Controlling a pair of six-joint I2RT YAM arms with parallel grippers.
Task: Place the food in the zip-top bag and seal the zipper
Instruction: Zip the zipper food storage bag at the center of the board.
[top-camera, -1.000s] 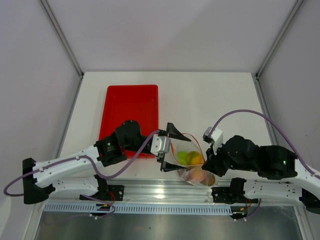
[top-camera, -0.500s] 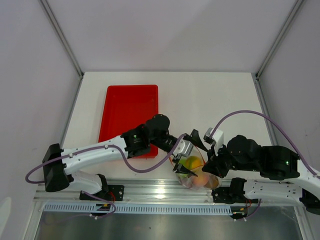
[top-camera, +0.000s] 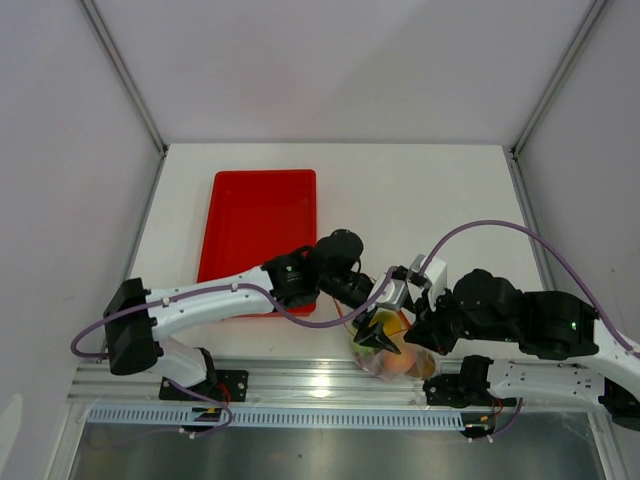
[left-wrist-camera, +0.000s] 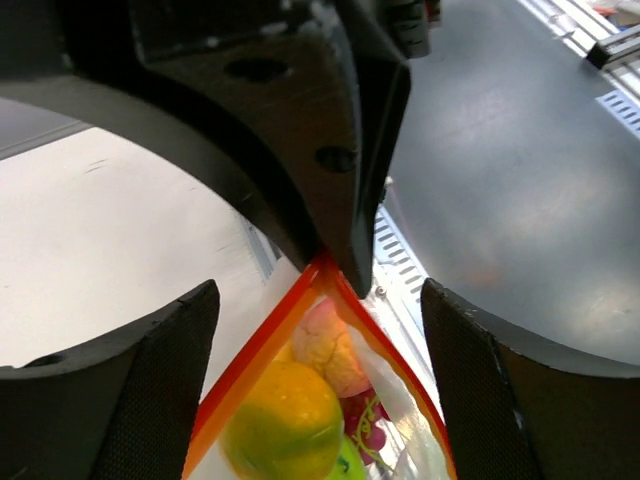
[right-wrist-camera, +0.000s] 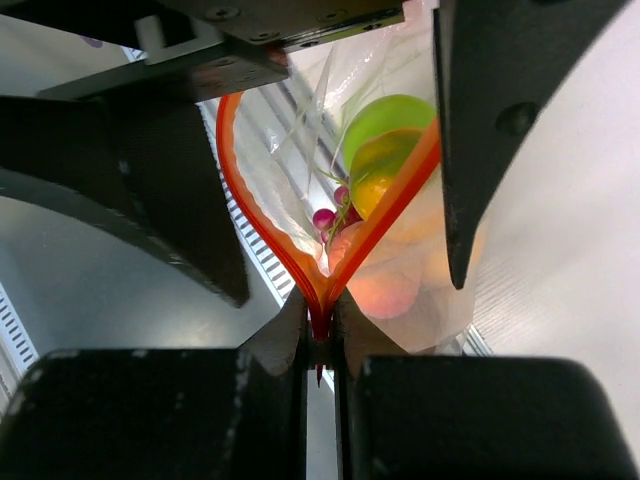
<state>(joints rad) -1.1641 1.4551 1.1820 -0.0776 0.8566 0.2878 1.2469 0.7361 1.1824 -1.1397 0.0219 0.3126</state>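
Note:
The point where the zipper's strips meet is covered by my right gripper's pinch, so that gripper should open and take the zipper's end (right-wrist-camera: 319, 376), leaving the slider for my left gripper.
The clear zip-top bag (top-camera: 397, 352) hangs at the table's front edge, holding the food: a yellow-green mango (left-wrist-camera: 285, 420), a pink peach (left-wrist-camera: 330, 345), dark red grapes (left-wrist-camera: 366, 418) and a green apple (right-wrist-camera: 385, 118). My right gripper (right-wrist-camera: 320, 335) is shut on one end of the orange-red zipper (right-wrist-camera: 262, 215), whose two strips spread apart in a V. My left gripper (left-wrist-camera: 320, 390) is open, with one finger (left-wrist-camera: 130, 400) on each side of the bag's mouth, close to the right gripper's pinch. In the top view the left gripper (top-camera: 383, 328) is over the bag.
The red tray (top-camera: 260, 225) lies at the left behind the left arm and holds no food. The metal rail (top-camera: 320, 385) and the arm bases run right below the bag. White table stretches behind and to the right.
The left arm has swung right and forward, from beside the bag's left edge to over its mouth next to the right gripper. The right gripper has kept its pinch on the zipper end.

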